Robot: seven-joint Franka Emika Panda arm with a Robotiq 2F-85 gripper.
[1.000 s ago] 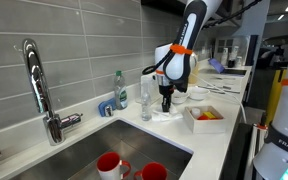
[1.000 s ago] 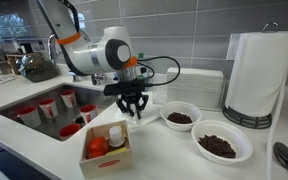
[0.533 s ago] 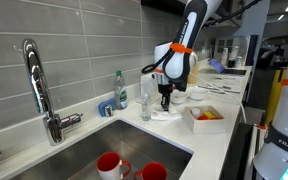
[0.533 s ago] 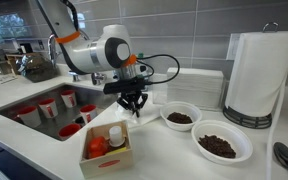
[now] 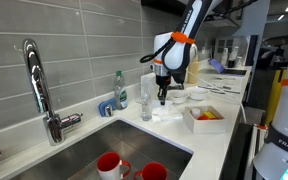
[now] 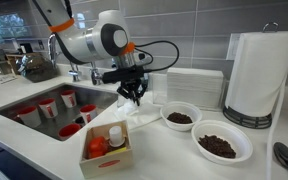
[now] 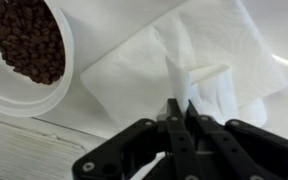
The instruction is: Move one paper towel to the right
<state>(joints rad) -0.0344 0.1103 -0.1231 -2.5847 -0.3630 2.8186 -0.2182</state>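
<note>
Next, I release the paper towel on the bare counter (image 5: 218, 98) between the bowl of beans and the counter's outer edge.
The white paper towel (image 7: 199, 55) lies rumpled on the counter, with a separate small sheet pulled up into a peak. My gripper (image 7: 181, 108) is shut on that peak. In both exterior views the gripper (image 5: 162, 97) (image 6: 134, 93) hangs a little above the counter. In an exterior view the towel (image 5: 167, 113) shows as a white patch below the gripper. In the exterior view from the counter side it shows plainly below the fingers.
A white bowl of brown beans (image 7: 29, 40) (image 6: 180, 117) sits beside the towel, with a second bowl (image 6: 222, 144) nearby. A tall paper roll (image 6: 256, 75), a small cardboard box (image 6: 109, 146) and a bottle (image 5: 145, 100) stand on the counter. The sink (image 5: 84, 155) holds red cups.
The gripper has risen from the counter by a small amount, closing, and is drawing the separate small sheet up off the towel with it.
</note>
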